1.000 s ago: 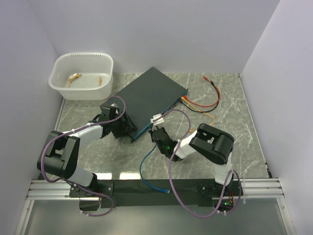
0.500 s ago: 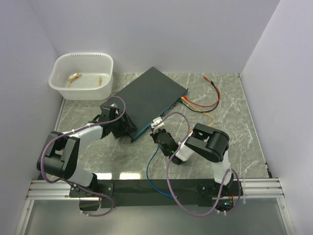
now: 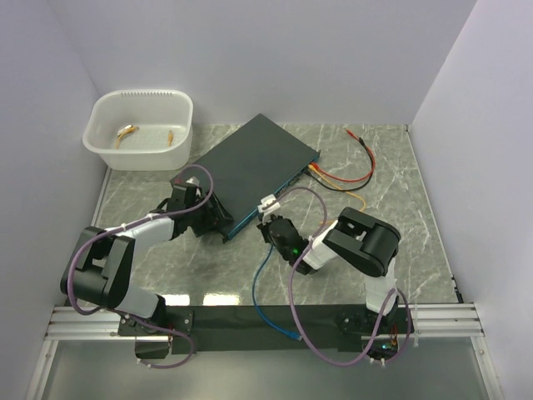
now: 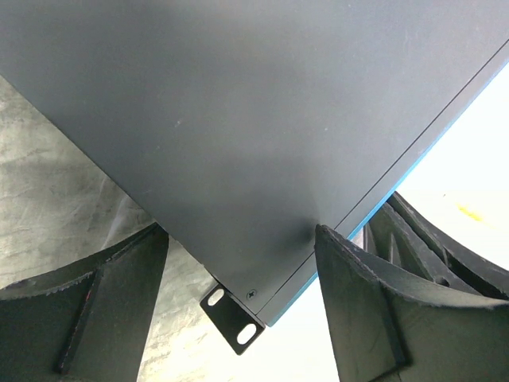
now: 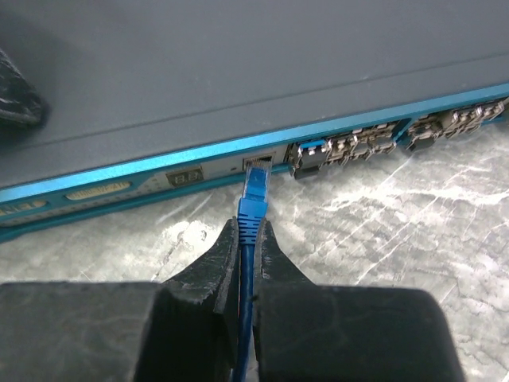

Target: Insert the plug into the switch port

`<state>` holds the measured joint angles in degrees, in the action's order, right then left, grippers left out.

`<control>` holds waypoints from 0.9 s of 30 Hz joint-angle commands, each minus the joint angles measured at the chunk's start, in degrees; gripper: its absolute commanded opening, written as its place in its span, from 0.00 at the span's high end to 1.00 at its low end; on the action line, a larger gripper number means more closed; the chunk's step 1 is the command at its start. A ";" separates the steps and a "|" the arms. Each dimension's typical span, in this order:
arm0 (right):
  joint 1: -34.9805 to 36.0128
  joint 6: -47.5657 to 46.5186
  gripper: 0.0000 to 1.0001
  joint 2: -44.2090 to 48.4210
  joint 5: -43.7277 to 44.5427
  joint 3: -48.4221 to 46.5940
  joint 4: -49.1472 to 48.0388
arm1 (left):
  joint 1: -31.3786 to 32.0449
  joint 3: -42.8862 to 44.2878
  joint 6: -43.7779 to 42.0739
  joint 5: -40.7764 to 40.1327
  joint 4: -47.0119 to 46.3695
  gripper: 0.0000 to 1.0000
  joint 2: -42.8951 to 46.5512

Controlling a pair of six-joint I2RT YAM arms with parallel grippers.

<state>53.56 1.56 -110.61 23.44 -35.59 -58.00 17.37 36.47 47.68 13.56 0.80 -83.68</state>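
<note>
The blue plug's tip sits too shallow at the switch port; next my right gripper sets it down and regrasps its ribbed boot [image 5: 250,228] before insertion.
The switch [image 3: 250,167] is a flat black box lying aslant, with a teal-blue front face [image 5: 159,163]. On that face, the switch port [image 5: 256,161] is a small square socket left of a row of alike sockets [image 5: 350,146]. The blue plug [image 5: 254,191] points straight at it, its clear tip at the socket's mouth; how deep it sits I cannot tell. My right gripper [image 5: 248,228] [image 3: 271,221] is shut on the plug's ribbed boot. My left gripper [image 4: 238,310] [image 3: 215,215] is open and straddles the box's near corner and its mounting ear [image 4: 232,318].
A white tub [image 3: 140,129] with small orange bits stands at the back left. Red and orange cables [image 3: 346,171] trail from the switch's right end. The blue cable [image 3: 260,287] loops down to the table's near edge. Walls close in on three sides.
The right arm's elbow swung left, then back right. The blue cable's slack shifted right on the table. The plug stays at the switch's face, and the left gripper keeps its place.
</note>
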 commanded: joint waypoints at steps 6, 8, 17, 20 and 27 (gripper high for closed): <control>-3.81 4.50 0.37 6.71 -5.32 -9.15 14.14 | 1.18 -2.81 0.83 1.12 -3.61 0.21 2.73; -3.73 4.59 0.11 9.17 -7.62 -8.35 15.19 | 1.18 -2.89 0.75 0.42 -3.17 0.21 3.61; -3.64 7.75 0.07 21.83 -11.05 -3.78 25.99 | 1.18 -2.98 1.10 -1.34 -2.29 0.21 7.65; -4.34 9.68 0.07 23.16 -10.17 -7.11 37.22 | 1.18 -2.89 0.84 -2.13 -2.03 0.21 8.62; -12.16 21.27 0.25 22.45 -25.27 -17.74 60.88 | 1.18 -1.49 -1.89 -4.68 0.60 0.21 10.82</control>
<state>44.29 16.14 -88.47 6.15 -48.95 -9.91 18.26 33.93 47.51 10.83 0.71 -75.05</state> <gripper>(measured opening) 0.770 0.791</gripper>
